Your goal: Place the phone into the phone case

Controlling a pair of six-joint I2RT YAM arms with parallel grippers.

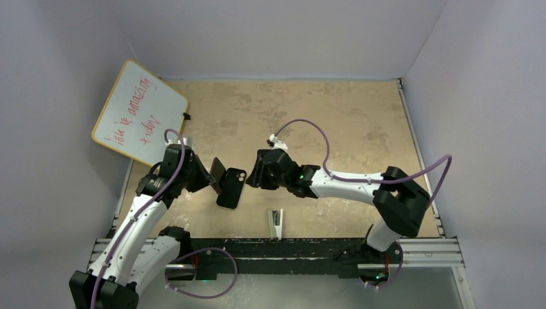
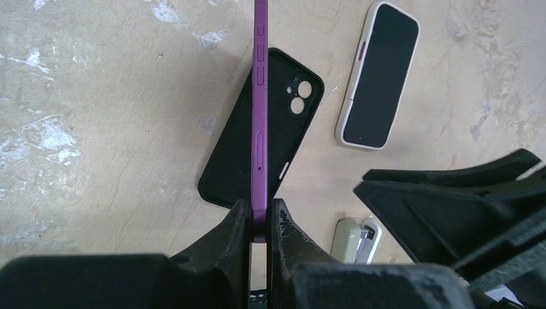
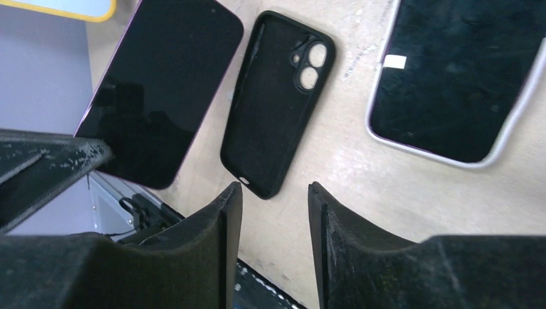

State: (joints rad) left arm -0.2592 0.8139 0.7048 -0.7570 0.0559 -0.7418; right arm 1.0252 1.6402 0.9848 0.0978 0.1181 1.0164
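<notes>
The robot's left gripper needs to release the purple phone flat on top of the open black phone case (image 1: pixel 236 181) (image 2: pixel 281 109), with its screen up.
My left gripper (image 2: pixel 259 215) is shut on the bottom end of a purple phone (image 2: pixel 259 116) and holds it on edge above the table. In the right wrist view the phone (image 3: pixel 154 90) shows its dark screen. The empty black phone case (image 2: pixel 225 161) lies open side up on the table just beyond the phone, camera cut-out at its far end. It also shows in the top view (image 1: pixel 232 188) and the right wrist view (image 3: pixel 277 103). My right gripper (image 3: pixel 275 190) is open and empty, hovering just right of the case (image 1: pixel 254 174).
A second phone in a white case (image 2: pixel 378 74) lies screen up to the right of the black case, under my right gripper. A small grey stapler (image 1: pixel 275 222) sits near the front edge. A whiteboard (image 1: pixel 140 111) leans at the back left.
</notes>
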